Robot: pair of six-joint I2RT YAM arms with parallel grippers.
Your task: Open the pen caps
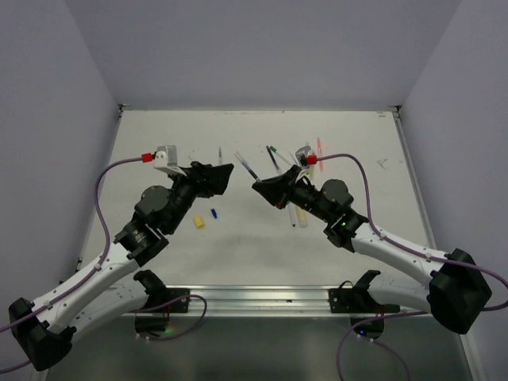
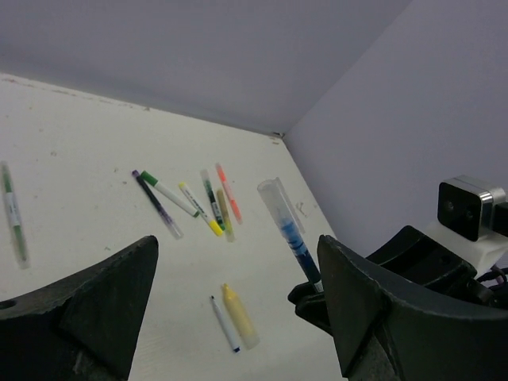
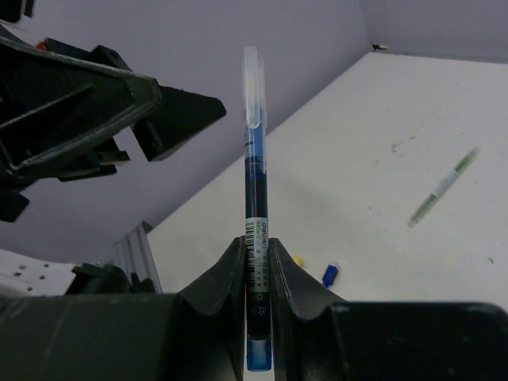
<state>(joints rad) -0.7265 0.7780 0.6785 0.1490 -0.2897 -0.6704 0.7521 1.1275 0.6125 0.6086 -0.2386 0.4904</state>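
Note:
The robot's right gripper holds the blue pen's label, far from the clear cap, so it should regrip nearer along the pen's body [image 3: 255,190] while the left gripper holds the cap.
My right gripper [image 3: 255,240] is shut on a blue pen [image 3: 255,186] whose clear cap [image 3: 252,87] is on and points away from it. In the top view the right gripper [image 1: 260,186] faces my left gripper [image 1: 225,171] over the table's middle. The left gripper [image 2: 236,266] is open wide. The held pen [image 2: 292,234] shows between its fingers, close to the right finger [image 2: 381,317], apart from both. A loose yellow cap [image 1: 199,222] and a blue cap [image 1: 213,213] lie on the table below the left gripper.
Several pens [image 2: 198,202] lie in a cluster at the back right, with an orange one [image 1: 321,145]. A green pen [image 2: 12,210] lies apart to the left. A yellow highlighter [image 2: 240,317] and a thin white pen [image 2: 225,324] lie under the grippers. Walls enclose the table.

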